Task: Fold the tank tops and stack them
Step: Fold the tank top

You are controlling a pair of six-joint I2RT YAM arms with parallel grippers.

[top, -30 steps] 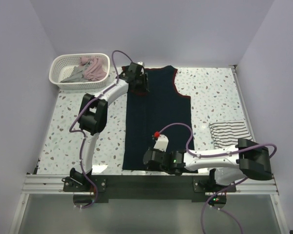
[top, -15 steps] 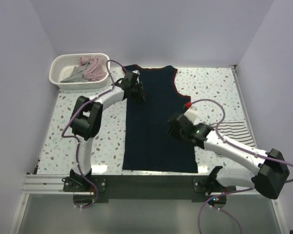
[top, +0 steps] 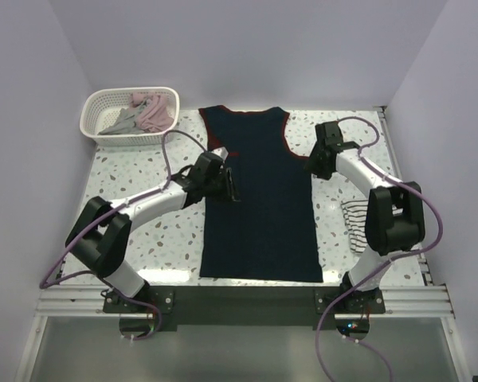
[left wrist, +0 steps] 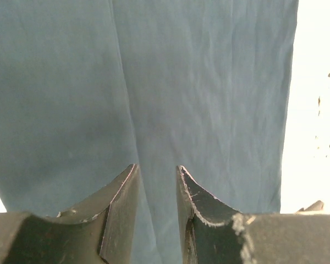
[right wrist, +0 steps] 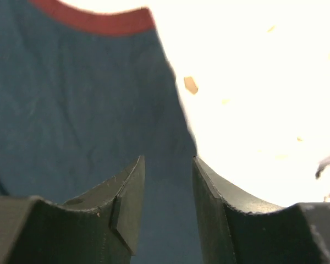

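Note:
Next, I move my left gripper to the navy tank top's bottom corner (top: 319, 278) on the side of my right gripper, and close it there.
A dark navy tank top with red trim (top: 259, 199) lies spread flat in the middle of the table, neck toward the back. My left gripper (top: 231, 189) hovers over its left half, open, with only navy cloth (left wrist: 209, 82) below the gap (left wrist: 157, 170). At the top's right edge, just below the armhole, my right gripper (top: 312, 169) is open above the cloth edge (right wrist: 168, 159), red trim (right wrist: 93, 22) ahead of it. A white striped tank top (top: 353, 216) lies at the right, mostly hidden behind the right arm.
A white basket (top: 95, 127) at the back left holds pinkish and grey tank tops (top: 143, 111). The speckled table (top: 143, 231) is walled on the left, back and right. The arms' mounting rail (top: 239, 294) runs along the near edge.
The right arm swung from the top's near hem up to its right edge by the armhole. The left gripper came nearer along the left edge from the shoulder, which now lies flat.

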